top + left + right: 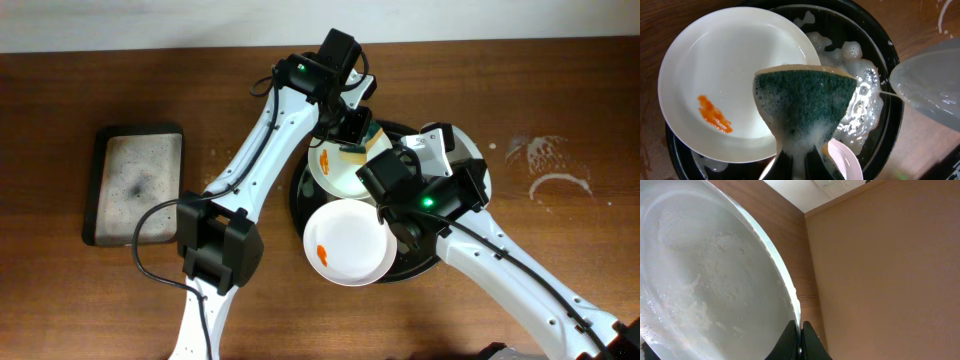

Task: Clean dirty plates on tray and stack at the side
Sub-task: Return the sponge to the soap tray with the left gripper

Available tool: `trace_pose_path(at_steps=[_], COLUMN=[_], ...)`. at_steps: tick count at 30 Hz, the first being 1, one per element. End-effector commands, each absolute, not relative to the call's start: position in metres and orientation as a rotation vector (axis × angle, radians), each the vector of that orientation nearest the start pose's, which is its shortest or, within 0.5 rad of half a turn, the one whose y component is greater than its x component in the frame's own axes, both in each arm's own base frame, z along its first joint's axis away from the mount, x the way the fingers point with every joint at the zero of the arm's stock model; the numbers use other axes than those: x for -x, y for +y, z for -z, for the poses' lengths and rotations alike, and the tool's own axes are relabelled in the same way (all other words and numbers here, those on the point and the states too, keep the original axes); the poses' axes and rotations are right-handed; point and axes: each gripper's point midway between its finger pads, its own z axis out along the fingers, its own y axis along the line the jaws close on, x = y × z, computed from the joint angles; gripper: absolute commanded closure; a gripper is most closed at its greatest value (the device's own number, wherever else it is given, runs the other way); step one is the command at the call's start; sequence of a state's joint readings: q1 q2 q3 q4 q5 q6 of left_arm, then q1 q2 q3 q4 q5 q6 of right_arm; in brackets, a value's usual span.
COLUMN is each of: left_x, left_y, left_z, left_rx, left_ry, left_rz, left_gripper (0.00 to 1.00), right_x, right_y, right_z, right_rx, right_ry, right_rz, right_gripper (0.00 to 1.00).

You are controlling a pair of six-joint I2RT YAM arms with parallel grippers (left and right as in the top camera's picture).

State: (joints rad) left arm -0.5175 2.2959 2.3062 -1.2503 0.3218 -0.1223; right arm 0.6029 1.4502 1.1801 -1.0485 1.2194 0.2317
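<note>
I need to release the bluish plate with my right gripper on the table (pixel 577 214), right over the curved wet mark.
The black tray (pixel 470 190) holds a white plate with an orange smear (pixel 345 240) at its front left and a second plate (pixel 330 170) behind it, partly under my left gripper. My left gripper (pixel 352 135) is shut on a foamy green and yellow sponge (pixel 362 140) above that second plate. In the left wrist view the sponge (pixel 805 100) hangs over the tray (pixel 890 125) beside a smeared plate (pixel 735 65). My right gripper (pixel 801 335) is shut on the rim of a wet, faintly bluish plate (pixel 705 280), held tilted above the tray; it also shows in the left wrist view (pixel 932 80).
A small grey sponge tray (pixel 135 185) lies on the wooden table at the left. Foam (pixel 855 100) covers the black tray's floor. Wet marks (pixel 550 170) are on the table right of the tray.
</note>
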Motion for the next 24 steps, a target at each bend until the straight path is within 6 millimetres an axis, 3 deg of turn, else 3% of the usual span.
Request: trace_pose_path(at_steps=[1, 10, 14, 17, 19, 21, 24], left_x=[-0.427, -0.425, -0.430, -0.437, -0.442, -0.440, -0.435], left_y=[-0.292, -0.280, -0.242, -0.167, -0.100, -0.043, 0.039], left_z=[-0.170, -0.166, -0.194, -0.226, -0.234, -0.230, -0.204], left_rx=[-0.640, -0.623, -0.524, -0.349, -0.203, -0.088, 0.073], left_ry=[2.754, 2.792, 2.782, 2.778, 2.793, 2.840, 2.898], left_rz=[0.550, 0.528, 0.493, 0.376, 0.220, 0.132, 0.082], left_gripper=[0.95, 0.95, 0.97, 0.97, 0.97, 0.97, 0.97], right_x=[-0.315, -0.315, -0.315, -0.315, -0.315, -0.315, -0.316], right_y=[0.019, 0.019, 0.019, 0.019, 0.019, 0.020, 0.021], right_z=[-0.261, -0.261, -0.261, -0.261, -0.261, -0.260, -0.259], right_rx=[0.154, 0.156, 0.156, 0.156, 0.156, 0.156, 0.153], right_ry=[2.060, 2.062, 2.062, 2.062, 2.062, 2.065, 2.072], right_rz=[1.269, 1.269, 1.269, 1.269, 1.269, 1.265, 1.251], right_gripper=[0.96, 0.96, 0.96, 0.96, 0.96, 0.96, 0.96])
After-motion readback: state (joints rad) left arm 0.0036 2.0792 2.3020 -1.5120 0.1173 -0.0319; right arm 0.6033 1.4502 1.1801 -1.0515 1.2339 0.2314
